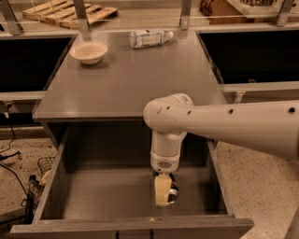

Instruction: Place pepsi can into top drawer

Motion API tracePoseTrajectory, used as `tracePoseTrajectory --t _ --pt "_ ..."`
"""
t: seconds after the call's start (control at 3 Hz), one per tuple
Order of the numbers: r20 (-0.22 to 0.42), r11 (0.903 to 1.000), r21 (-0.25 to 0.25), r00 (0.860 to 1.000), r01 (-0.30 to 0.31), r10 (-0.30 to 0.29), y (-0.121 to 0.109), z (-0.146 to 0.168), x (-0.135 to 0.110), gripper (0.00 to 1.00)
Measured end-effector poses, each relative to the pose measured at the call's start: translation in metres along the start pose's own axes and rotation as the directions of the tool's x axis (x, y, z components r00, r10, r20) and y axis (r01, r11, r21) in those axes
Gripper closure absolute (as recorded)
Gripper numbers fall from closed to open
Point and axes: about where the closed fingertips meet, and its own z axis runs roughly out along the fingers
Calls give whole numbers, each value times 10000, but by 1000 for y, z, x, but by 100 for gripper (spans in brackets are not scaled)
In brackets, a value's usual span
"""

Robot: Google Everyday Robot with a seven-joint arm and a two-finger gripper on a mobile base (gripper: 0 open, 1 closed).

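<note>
My gripper will let go of the pepsi can on the top drawer's bottom, close to its front panel (pixel 170 194).
The top drawer (pixel 105 196) stands pulled out below the grey cabinet top (pixel 131 79). My arm reaches from the right and points straight down into it. My gripper (pixel 166 191) is low in the drawer's right half, close above the floor. It is shut on the pepsi can (pixel 173 191). The can shows only as a dark shape with a shiny silver end beside the pale finger (pixel 161 189); the rest of it is hidden by that finger.
A clear plastic bottle (pixel 148 38) lies on its side at the back of the cabinet top. A pale bowl (pixel 88 51) sits at the back left. Wooden pallets (pixel 70 13) lie behind. Cables and a small cart (pixel 32 186) are on the floor to the left.
</note>
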Motion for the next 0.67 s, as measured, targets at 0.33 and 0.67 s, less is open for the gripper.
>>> tracePoseTrajectory --t 0.33,0.67 --pt "217 9993 -211 9993 -305 310 -3 22 5 100" --pt "217 9993 -211 9993 -305 309 -3 22 5 100"
